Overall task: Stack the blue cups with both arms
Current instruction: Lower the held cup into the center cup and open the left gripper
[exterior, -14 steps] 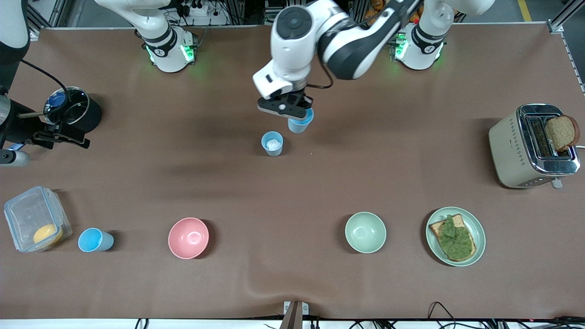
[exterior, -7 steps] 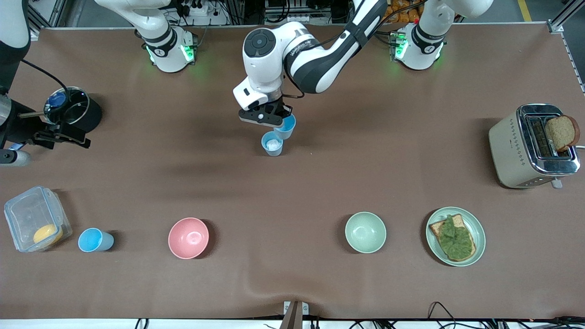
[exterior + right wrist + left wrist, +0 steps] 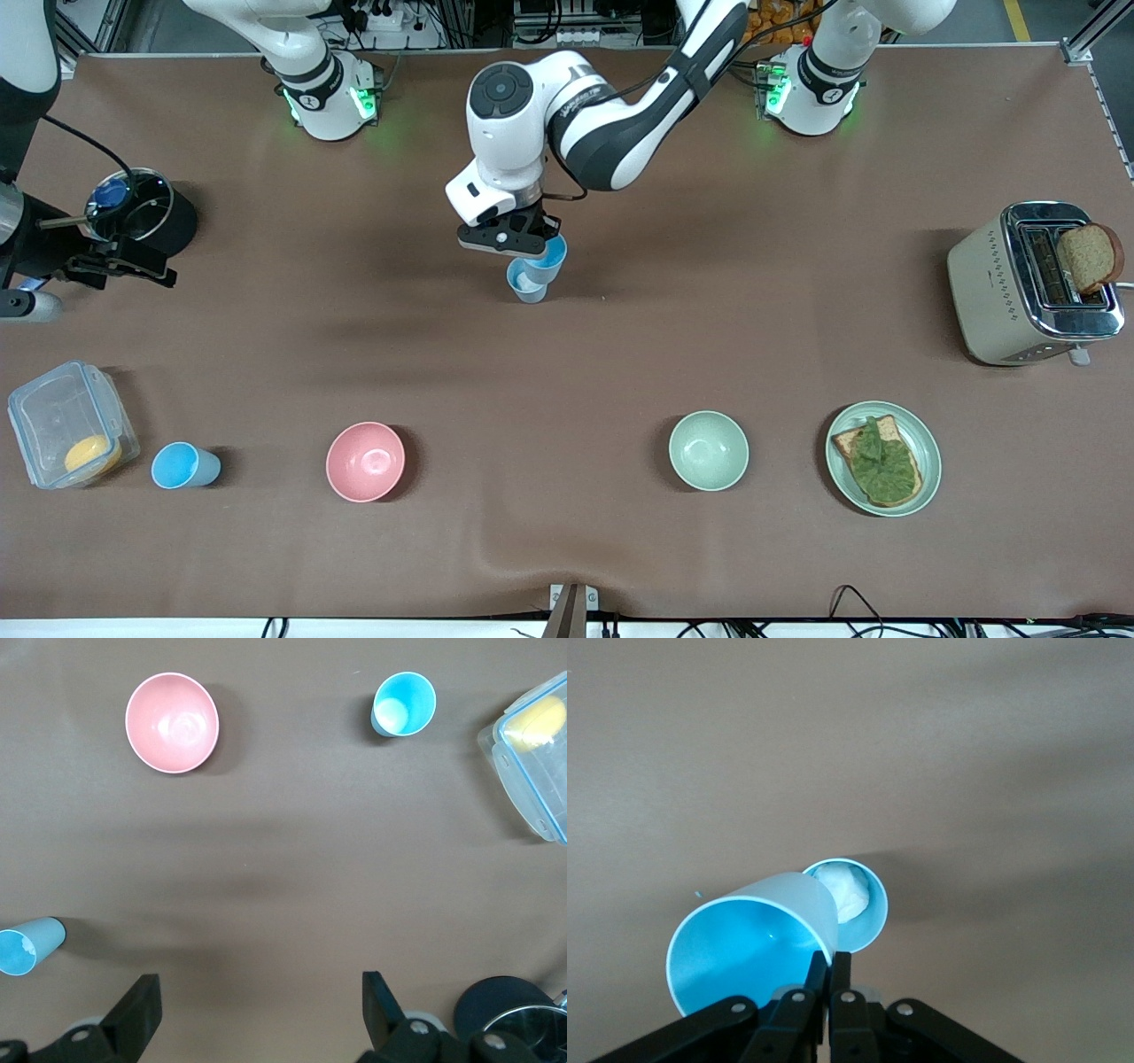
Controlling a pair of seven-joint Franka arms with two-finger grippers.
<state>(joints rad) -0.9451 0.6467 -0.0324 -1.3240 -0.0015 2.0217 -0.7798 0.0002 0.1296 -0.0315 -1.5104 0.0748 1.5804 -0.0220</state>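
Observation:
My left gripper needs to let go of the held blue cup so that it rests inside the other blue cup [image 3: 527, 281] [image 3: 849, 904] in the middle of the table.
My left gripper [image 3: 509, 239] is shut on the rim of a brighter sky-blue cup [image 3: 547, 257] and holds it tilted, just over the paler grey-blue cup [image 3: 527, 288] at mid-table. In the left wrist view the fingers [image 3: 830, 967] pinch the held cup's wall [image 3: 744, 943], whose bottom overlaps the pale cup's rim [image 3: 864, 908]; a white bit lies inside the pale cup. Another sky-blue cup [image 3: 182, 465] stands beside the clear container, also in the right wrist view [image 3: 403, 704]. My right gripper [image 3: 257, 992] is open and empty, up beside the black pot [image 3: 124, 264].
A black pot [image 3: 151, 221] and a clear lidded container [image 3: 53, 416] are at the right arm's end. A pink bowl [image 3: 365, 461] and a pale green bowl [image 3: 708, 450] sit nearer the front camera. A plate with toast [image 3: 928, 447] and a toaster [image 3: 1001, 292] are at the left arm's end.
My left gripper has carried the sky-blue cup toward the right arm's end and down, from beside the pale cup to just over it. The right arm has not moved.

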